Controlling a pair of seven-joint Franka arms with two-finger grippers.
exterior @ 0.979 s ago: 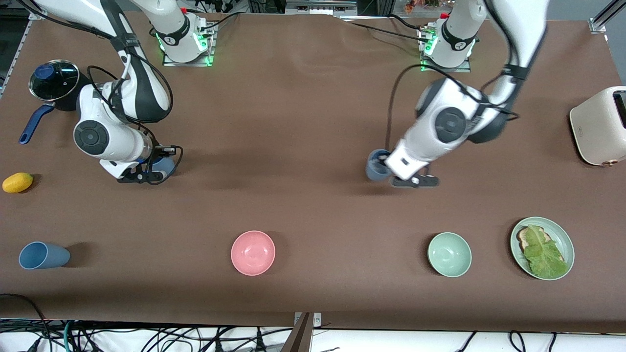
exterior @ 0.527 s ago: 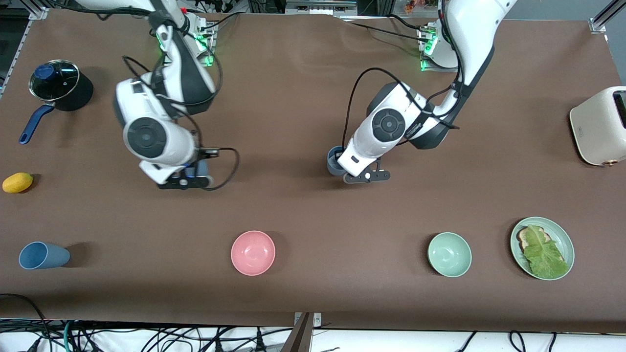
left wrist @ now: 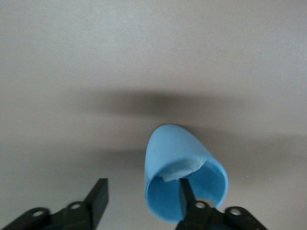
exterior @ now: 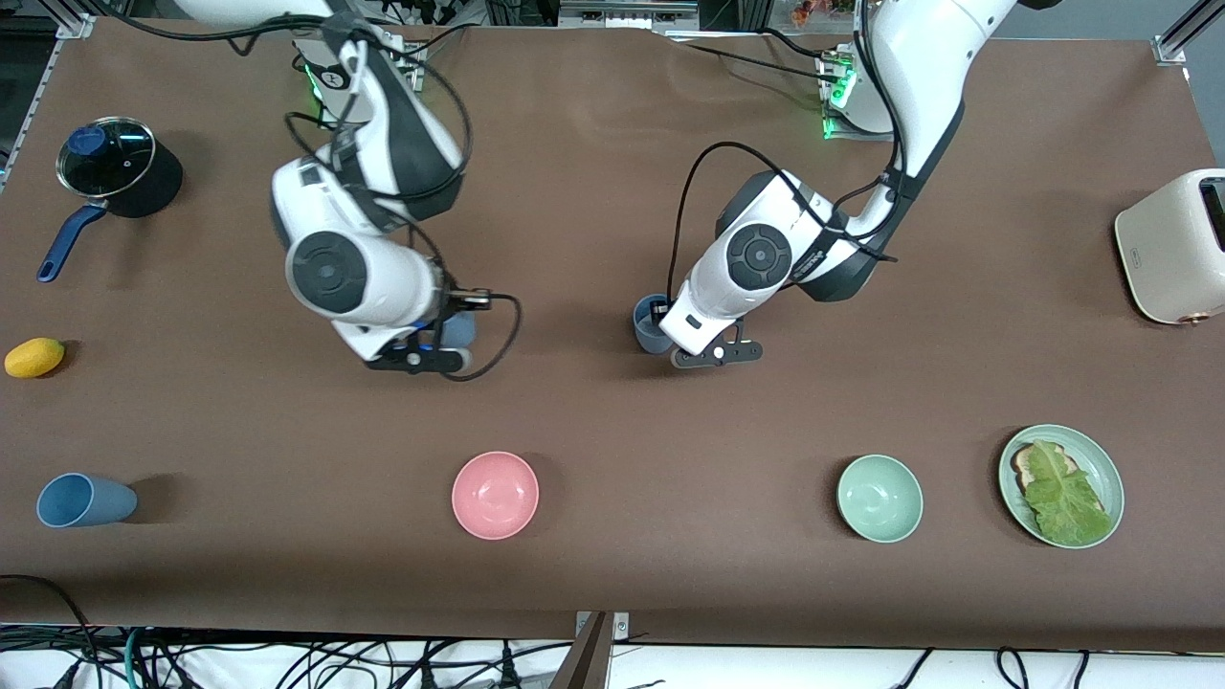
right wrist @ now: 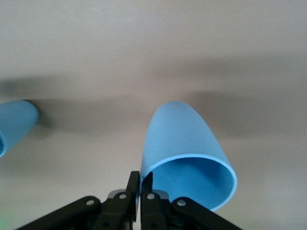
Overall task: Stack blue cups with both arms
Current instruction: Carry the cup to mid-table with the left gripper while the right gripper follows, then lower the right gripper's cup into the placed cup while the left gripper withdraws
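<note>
My right gripper is going to let go of its blue cup, still upright over the table, inside the upright blue cup (exterior: pixel 657 318) (right wrist: pixel 13 126) beside my left gripper.
My right gripper (exterior: pixel 421 356) is shut on the rim of a blue cup (exterior: pixel 457 330) and holds it upright over the table between the two arms' ends. In the right wrist view the gripper (right wrist: pixel 140 175) pinches the wall of that cup (right wrist: pixel 182 148). My left gripper (exterior: pixel 713 352) is open beside a second blue cup (exterior: pixel 651 323) near the table's middle. In the left wrist view the gripper (left wrist: pixel 143 182) has one finger inside this cup (left wrist: pixel 182 158) and the other well apart outside it. A third blue cup (exterior: pixel 86 500) lies on its side toward the right arm's end.
A pink bowl (exterior: pixel 495 495), a pale green bowl (exterior: pixel 879 498) and a green plate with toast and lettuce (exterior: pixel 1060 485) lie nearer the front camera. A toaster (exterior: pixel 1172 247) stands at the left arm's end. A lidded pot (exterior: pixel 110 163) and a yellow fruit (exterior: pixel 34 357) are at the right arm's end.
Both arms have moved toward the table's middle, each with its blue cup. The right arm moved the most. The left arm has nearly stopped over the last half second.
</note>
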